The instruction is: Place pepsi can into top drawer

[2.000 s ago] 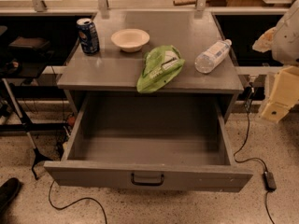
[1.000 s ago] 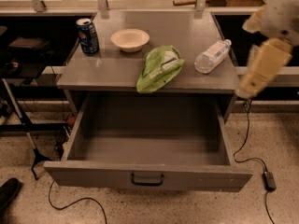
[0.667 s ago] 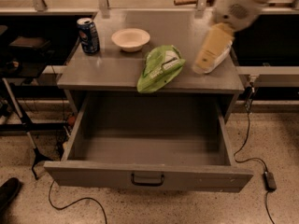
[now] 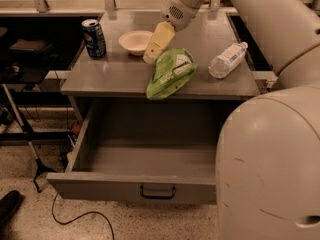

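Observation:
The robot's gripper will next go to the upper part of the pepsi can (image 4: 94,29) beside the white bowl and close there.
The pepsi can (image 4: 94,38) stands upright at the back left of the grey cabinet top (image 4: 115,76). It is dark blue with a silver top. The top drawer (image 4: 145,159) is pulled open below the cabinet top, and its inside is bare. Its dark bar handle (image 4: 157,192) sits centred on the front panel. My gripper (image 4: 156,45) hangs over the middle of the cabinet top, between the white bowl and the green bag. It is to the right of the can and apart from it. It holds nothing.
A white bowl (image 4: 135,42) sits right of the can. A green chip bag (image 4: 171,72) lies at the top's front middle. A clear water bottle (image 4: 226,60) lies on its side at the right. My arm (image 4: 270,119) fills the right side. Cables (image 4: 75,216) lie on the floor.
My arm has swung in from the right edge to the left across the cabinet top, past the water bottle. The gripper now hangs beside the bowl. The can and drawer have not moved.

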Motion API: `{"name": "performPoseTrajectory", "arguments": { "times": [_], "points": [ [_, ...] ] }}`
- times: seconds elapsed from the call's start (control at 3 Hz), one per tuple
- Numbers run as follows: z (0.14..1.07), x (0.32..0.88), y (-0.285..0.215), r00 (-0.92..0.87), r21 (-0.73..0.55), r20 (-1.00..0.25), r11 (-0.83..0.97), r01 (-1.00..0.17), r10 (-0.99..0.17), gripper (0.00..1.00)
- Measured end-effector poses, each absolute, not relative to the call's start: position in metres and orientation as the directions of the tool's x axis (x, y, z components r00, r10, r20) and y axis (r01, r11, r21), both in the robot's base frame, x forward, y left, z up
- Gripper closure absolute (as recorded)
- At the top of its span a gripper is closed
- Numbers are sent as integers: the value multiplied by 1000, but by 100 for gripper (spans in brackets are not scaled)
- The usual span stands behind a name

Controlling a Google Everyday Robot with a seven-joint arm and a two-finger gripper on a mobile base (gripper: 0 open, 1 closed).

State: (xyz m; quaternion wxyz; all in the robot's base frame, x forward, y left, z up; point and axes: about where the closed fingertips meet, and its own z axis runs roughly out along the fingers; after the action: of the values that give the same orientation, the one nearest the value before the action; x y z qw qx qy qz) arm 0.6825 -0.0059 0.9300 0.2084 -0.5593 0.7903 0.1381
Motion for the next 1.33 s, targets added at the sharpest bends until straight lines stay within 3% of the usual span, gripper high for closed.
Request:
{"name": "performPoseTrajectory", "arguments": {
  "times": [0.67, 1.0, 1.33],
  "points": [
    [927, 698, 4, -313, -12, -550, 382, -924, -774, 0],
    [938, 734, 32, -344, -12, -671, 473, -881, -657, 0],
    [968, 778, 95, -313, -8, -812, 546, -838, -492, 0]
  ]
}}
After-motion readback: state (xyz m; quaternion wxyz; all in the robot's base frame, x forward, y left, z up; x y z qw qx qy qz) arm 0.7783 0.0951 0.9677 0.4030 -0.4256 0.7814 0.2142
